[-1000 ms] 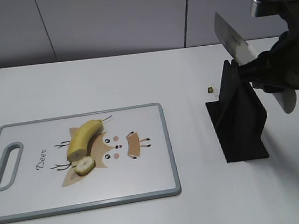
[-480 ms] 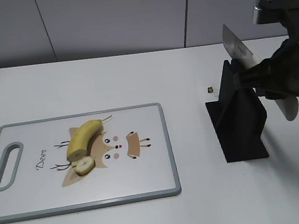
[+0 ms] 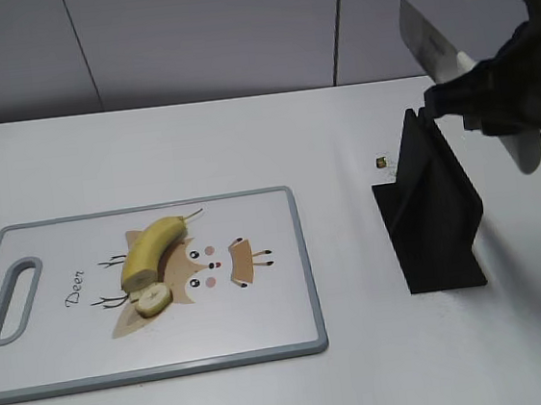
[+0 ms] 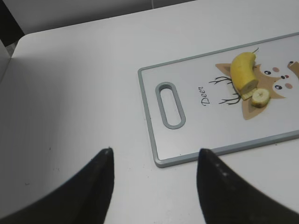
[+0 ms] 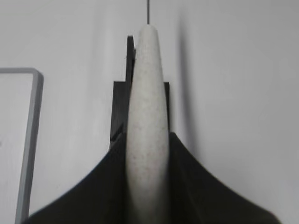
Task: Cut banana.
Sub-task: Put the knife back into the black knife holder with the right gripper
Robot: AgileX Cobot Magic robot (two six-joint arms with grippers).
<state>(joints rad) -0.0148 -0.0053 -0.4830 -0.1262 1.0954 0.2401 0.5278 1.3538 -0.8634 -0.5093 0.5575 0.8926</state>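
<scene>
Next, my right gripper lets go of the knife in the top slot of the black knife stand (image 3: 446, 153) (image 5: 143, 70), with its pale handle sticking out.
The yellow banana (image 3: 152, 250) lies on the cutting board (image 3: 265, 338) with a small round slice (image 3: 152, 299) at its cut end; both also show in the left wrist view, the banana (image 4: 244, 72) and the slice (image 4: 260, 97). My right gripper (image 3: 477, 94) is shut on a knife with a pale handle (image 5: 147, 116) and holds it in the air above the black knife stand (image 3: 430, 207), blade (image 3: 426, 43) pointing up and left. My left gripper (image 4: 154, 154) is open and empty above the table, left of the board's handle end.
The board (image 4: 187, 157) has a handle slot (image 3: 12, 299) and a tan deer print (image 3: 224, 265). A small dark speck (image 3: 380, 162) lies on the table beside the stand. A grey wall runs behind the table.
My right gripper has risen with the knife, away from the top of the stand. The banana, slice and board have not moved.
</scene>
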